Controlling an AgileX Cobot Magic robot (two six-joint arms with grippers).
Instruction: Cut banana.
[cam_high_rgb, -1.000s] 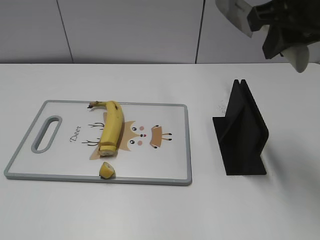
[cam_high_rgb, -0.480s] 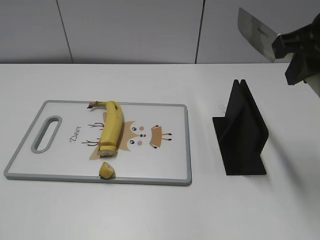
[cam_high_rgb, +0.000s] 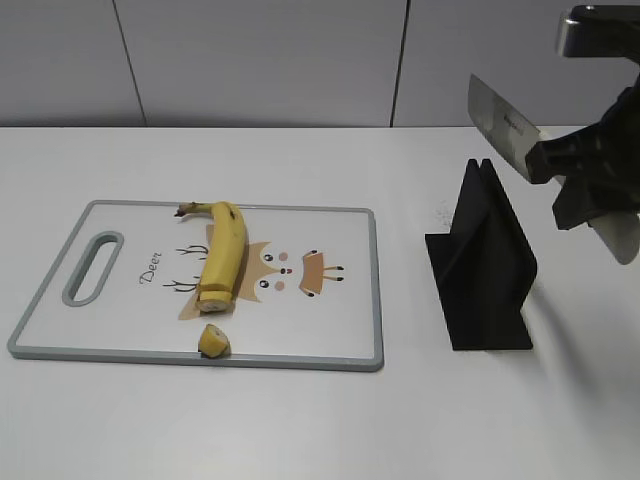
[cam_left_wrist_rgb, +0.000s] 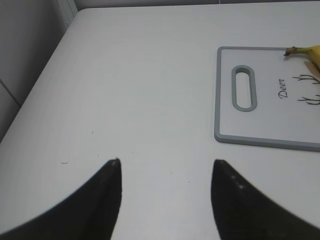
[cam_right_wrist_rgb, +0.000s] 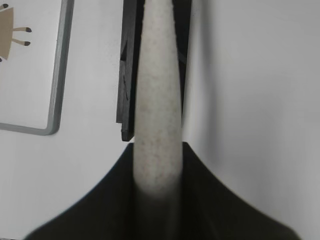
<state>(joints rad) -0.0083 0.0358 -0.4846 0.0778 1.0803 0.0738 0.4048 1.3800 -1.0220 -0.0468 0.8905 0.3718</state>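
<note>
The robot's right gripper will release the knife in the slot (cam_high_rgb: 514, 230) along the top of the black knife holder.
The banana (cam_high_rgb: 222, 255) lies on the cutting board (cam_high_rgb: 330, 350), stem to the back, its cut end toward the front. A small cut-off piece (cam_high_rgb: 213, 341) rests near the board's front edge. My right gripper (cam_high_rgb: 590, 185) is shut on the pale handle (cam_right_wrist_rgb: 157, 100) of a knife, whose steel blade (cam_high_rgb: 502, 128) points up and left above the black knife holder (cam_high_rgb: 485, 260). In the left wrist view my left gripper (cam_left_wrist_rgb: 166, 162) stands open over bare table, left of the board (cam_left_wrist_rgb: 260, 137), where the banana's stem end (cam_left_wrist_rgb: 305, 50) shows.
The black holder (cam_right_wrist_rgb: 127, 75) stands on the white table right of the board, directly below the knife handle in the right wrist view. The board's grey rim (cam_right_wrist_rgb: 57, 90) shows at that view's left. A grey wall runs behind the table.
The right arm has come down from the top right corner with the knife. The blade now hangs lower, just above the black holder. Banana and cut-off piece have not moved.
</note>
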